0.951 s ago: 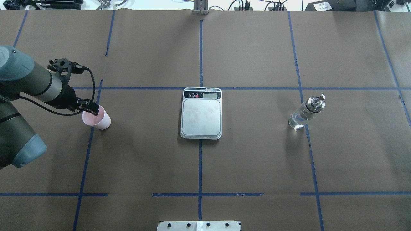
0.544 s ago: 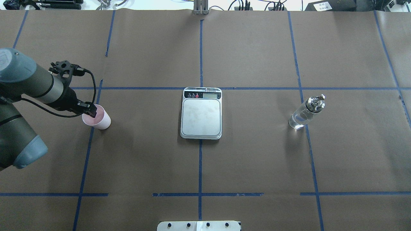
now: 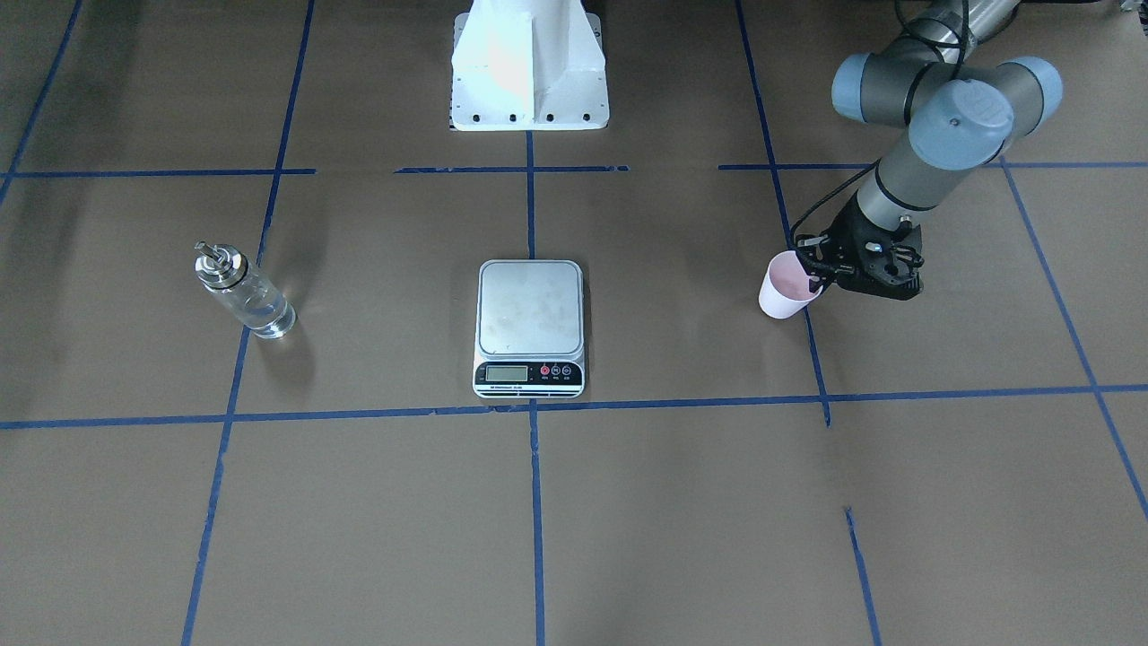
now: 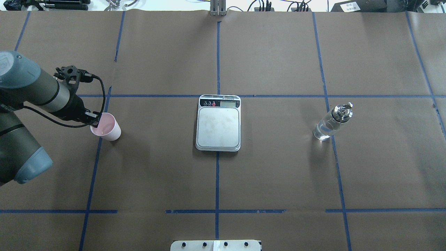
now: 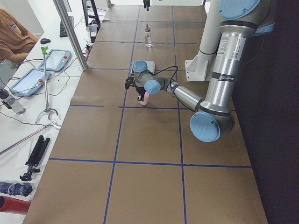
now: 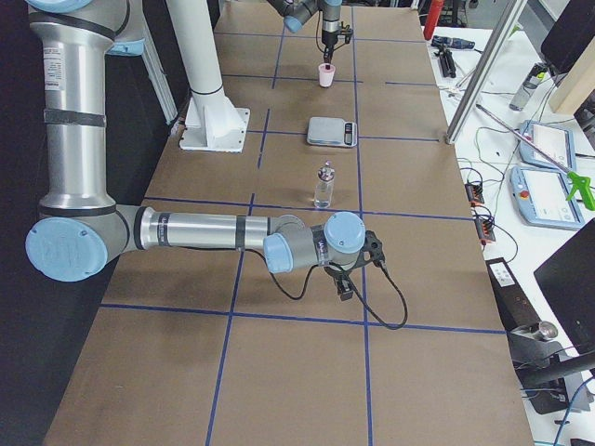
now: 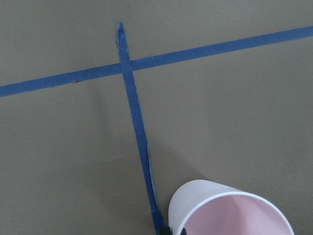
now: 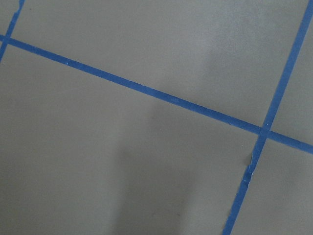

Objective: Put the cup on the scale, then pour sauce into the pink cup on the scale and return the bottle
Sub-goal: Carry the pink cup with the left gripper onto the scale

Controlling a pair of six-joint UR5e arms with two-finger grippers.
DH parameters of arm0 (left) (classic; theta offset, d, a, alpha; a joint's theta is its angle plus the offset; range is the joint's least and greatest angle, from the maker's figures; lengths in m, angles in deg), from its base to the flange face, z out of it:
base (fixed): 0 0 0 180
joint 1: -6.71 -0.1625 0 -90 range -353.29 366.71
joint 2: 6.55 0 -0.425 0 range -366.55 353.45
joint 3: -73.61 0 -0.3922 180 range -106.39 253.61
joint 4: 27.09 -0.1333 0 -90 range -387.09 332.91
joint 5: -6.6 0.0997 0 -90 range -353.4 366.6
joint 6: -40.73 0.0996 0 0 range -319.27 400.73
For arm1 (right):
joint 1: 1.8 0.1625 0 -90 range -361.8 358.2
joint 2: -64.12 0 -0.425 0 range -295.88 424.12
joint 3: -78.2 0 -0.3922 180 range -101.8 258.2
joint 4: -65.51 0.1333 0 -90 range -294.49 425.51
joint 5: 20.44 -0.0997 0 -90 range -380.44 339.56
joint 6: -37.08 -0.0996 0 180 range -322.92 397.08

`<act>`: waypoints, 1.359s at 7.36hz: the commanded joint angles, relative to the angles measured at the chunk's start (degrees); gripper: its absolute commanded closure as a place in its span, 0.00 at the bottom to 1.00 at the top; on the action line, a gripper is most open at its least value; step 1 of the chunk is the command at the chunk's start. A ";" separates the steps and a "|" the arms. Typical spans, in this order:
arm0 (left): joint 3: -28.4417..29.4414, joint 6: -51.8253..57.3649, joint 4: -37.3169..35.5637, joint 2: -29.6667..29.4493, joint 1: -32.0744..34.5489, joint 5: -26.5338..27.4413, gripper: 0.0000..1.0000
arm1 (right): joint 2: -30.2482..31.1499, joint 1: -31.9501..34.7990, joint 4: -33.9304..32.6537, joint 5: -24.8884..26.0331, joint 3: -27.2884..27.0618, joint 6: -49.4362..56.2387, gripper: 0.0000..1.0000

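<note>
I need to use my left gripper to set the pale pink cup down on the middle of the scale's silver plate (image 3: 528, 318).
The pale pink cup (image 4: 107, 128) (image 3: 782, 292) stands on the brown paper at the table's left side, far from the scale (image 4: 218, 127) (image 3: 529, 309) in the middle. My left gripper (image 4: 96, 120) (image 3: 814, 276) comes down on the cup's rim at its arm side and looks shut on it. In the left wrist view the cup (image 7: 230, 210) fills the bottom right corner. The glass bottle (image 4: 331, 122) (image 3: 244, 294) stands upright at the right side, with clear sauce (image 4: 323, 130) in it. My right gripper (image 6: 344, 283) shows only in the exterior left and right views, low over the table; I cannot tell its state.
Blue tape lines cross the paper in a grid. The white robot base (image 3: 529, 72) stands behind the scale. Side tables hold tablets (image 5: 55, 58), and a person's sleeve (image 5: 11, 37) shows. A metal post (image 5: 70, 32) rises at the table's edge.
The left gripper's fingers have drawn together on the cup's rim, and the cup has shifted slightly to the right. Scale and bottle have not moved.
</note>
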 commanded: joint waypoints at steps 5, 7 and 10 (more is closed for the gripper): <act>-6.43 -21.28 -12.75 -20.27 -8.02 -0.92 1.00 | 1.02 0.00 1.14 -2.09 -2.11 -4.09 0.00; 2.78 -22.99 -10.19 -29.24 -12.48 7.54 1.00 | 1.02 0.00 1.14 -2.09 -2.11 -4.01 0.00; 11.33 -22.99 -10.10 -32.35 -13.91 12.78 1.00 | 1.20 0.00 2.80 -2.09 -1.94 -3.83 0.00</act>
